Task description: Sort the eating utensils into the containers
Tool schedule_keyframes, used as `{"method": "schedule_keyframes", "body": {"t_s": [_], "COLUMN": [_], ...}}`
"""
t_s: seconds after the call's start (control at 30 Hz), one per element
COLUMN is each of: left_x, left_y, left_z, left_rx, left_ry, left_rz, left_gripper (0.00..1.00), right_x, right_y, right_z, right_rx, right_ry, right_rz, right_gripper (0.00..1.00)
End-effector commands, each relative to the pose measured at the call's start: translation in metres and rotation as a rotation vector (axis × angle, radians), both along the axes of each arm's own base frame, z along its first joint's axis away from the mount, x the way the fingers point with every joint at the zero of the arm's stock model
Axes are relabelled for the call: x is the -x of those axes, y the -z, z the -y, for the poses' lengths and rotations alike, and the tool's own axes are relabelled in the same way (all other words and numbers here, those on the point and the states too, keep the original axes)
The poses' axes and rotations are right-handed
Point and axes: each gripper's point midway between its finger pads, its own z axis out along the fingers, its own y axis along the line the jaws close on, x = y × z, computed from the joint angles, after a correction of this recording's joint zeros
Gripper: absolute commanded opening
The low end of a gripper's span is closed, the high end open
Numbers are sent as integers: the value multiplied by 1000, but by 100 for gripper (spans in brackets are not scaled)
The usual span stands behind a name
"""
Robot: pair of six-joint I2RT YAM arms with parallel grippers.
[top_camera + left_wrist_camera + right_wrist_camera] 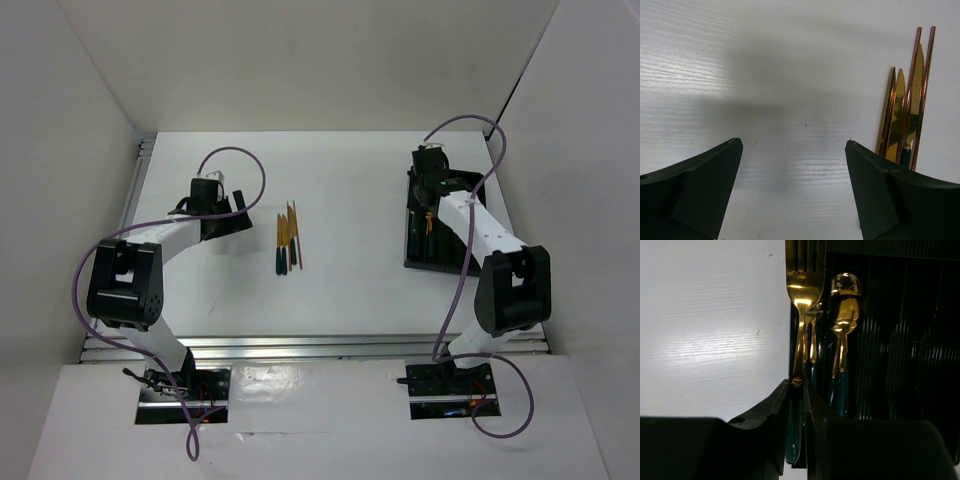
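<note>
I should use my right gripper to set the gold fork with the other fork in the black tray [415, 225] [812, 361], beside the spoons.
My right gripper [799, 386] is shut on the dark teal handle of a gold fork [803, 275]. The fork hangs along the left edge of the black tray [900, 355], its tines pointing away. In the tray, two more forks [813, 340] and two spoons [844, 310] lie lengthwise. From above, that gripper [429, 186] is over the tray [425, 262] at the right. Gold knives [899, 107] and thin chopsticks [926, 85] lie on the white table, just right of my open, empty left gripper [794, 144]. From above, this bundle [288, 242] lies mid-table, right of the left gripper [238, 212].
White walls close in the table on the left, back and right. A metal rail [320, 345] runs along the near edge by the arm bases. Purple cables [240, 160] loop above both arms.
</note>
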Motion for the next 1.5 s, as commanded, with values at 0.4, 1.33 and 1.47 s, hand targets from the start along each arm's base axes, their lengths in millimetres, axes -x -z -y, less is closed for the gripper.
{"method": "schedule_keyframes", "body": {"t_s": [0.4,1.33,1.47], "left_x": [-11,-11,-11], "left_y": [-17,-13,-14], "left_z": [2,0,2], "left_rx": [20,12,19], "left_ry": [9,2,8], "left_rz": [60,52,51], "left_gripper": [99,99,99], "right_x": [-8,-4,12], "right_y": [28,-16,-36], "right_z": [17,-46,-149], "right_rx": [-24,-117,-223], "right_ry": [-85,-155,-404], "right_rz": [0,68,129], "right_gripper": [3,42,45]}}
